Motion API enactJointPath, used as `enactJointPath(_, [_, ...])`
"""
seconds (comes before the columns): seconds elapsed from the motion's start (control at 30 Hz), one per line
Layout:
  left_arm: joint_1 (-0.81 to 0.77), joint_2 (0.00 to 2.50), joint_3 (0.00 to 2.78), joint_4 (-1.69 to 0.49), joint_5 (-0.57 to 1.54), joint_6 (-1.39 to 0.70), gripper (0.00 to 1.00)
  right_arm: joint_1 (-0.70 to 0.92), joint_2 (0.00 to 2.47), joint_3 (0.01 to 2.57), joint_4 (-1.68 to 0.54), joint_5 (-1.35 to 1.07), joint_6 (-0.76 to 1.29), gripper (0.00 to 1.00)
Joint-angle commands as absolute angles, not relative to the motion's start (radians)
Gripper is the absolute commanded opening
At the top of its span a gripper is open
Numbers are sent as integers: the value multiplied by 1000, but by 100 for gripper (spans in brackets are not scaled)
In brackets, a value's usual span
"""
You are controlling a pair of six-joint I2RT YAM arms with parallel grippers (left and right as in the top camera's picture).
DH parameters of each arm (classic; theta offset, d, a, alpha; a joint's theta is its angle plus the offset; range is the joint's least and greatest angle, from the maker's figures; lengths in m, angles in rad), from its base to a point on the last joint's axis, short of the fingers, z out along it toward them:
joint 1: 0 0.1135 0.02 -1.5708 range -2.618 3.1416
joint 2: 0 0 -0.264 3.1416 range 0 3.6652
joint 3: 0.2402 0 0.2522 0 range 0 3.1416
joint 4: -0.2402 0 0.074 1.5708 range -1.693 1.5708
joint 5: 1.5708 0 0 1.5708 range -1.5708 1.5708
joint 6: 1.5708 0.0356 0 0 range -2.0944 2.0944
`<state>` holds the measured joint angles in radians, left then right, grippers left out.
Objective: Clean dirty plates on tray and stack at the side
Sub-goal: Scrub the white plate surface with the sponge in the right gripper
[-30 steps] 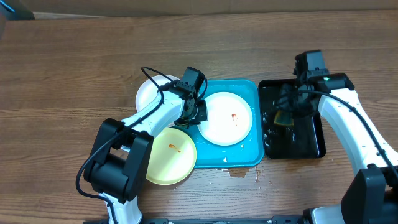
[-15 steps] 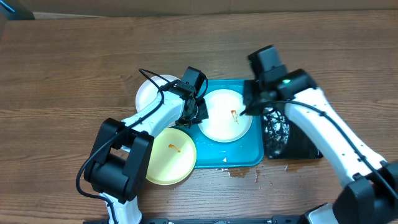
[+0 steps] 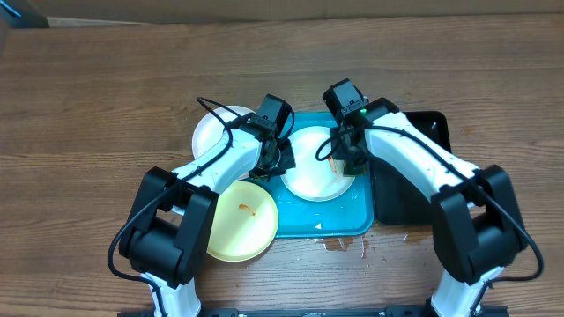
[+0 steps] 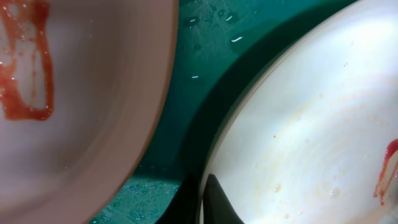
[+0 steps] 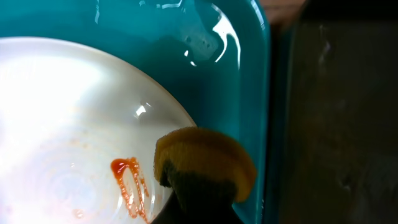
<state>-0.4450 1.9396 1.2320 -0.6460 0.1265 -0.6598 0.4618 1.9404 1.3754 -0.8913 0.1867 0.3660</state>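
My right gripper has the yellow sponge. Next, I need to wipe the red sauce off the white plate, and only then set the sponge down in the middle of the black tray point(image 3: 406, 165).
The turquoise tray point(image 3: 352, 220) holds a white plate point(image 3: 308, 176) with a red smear point(image 5: 127, 183). My left gripper point(image 3: 276, 160) is shut on this plate's left rim, as the left wrist view point(image 4: 202, 199) shows. My right gripper point(image 3: 342, 160) is shut on a yellow sponge point(image 5: 205, 165) and holds it on the plate's right edge, beside the smear. A yellow-green plate point(image 3: 238, 224) with an orange smear overlaps the tray's front left corner. A second white plate point(image 3: 211, 132) overlaps the tray's left end.
The narrow black tray point(image 3: 414, 194) lies just right of the turquoise one, partly under my right arm. A small wet patch point(image 3: 344, 245) is on the wood at the tray's front edge. Bare wood tabletop point(image 3: 88, 132) lies to the left.
My right arm has swung left from the black tray, carrying the sponge onto the white plate's right side. The left gripper has not moved.
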Motion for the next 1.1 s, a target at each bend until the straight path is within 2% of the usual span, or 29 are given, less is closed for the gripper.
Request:
enactJointPath(0.0, [-444,1956,1222,-650,67,-680,4,465,1966,1394,-887,178,376,4])
enactJointPath(0.33, [-444,1956,1222,-650,67,-680,4,465,2042,1393,-886,1,371,4])
enactJointPath(0.67, [-444,1956,1222,-650,67,-680,4,465,2076,1393,-890,-8,396,4])
enactJointPath(1.07, [-444,1956,1222,-650,67,-680,4,465,2099,1393,-864,-152,398,4])
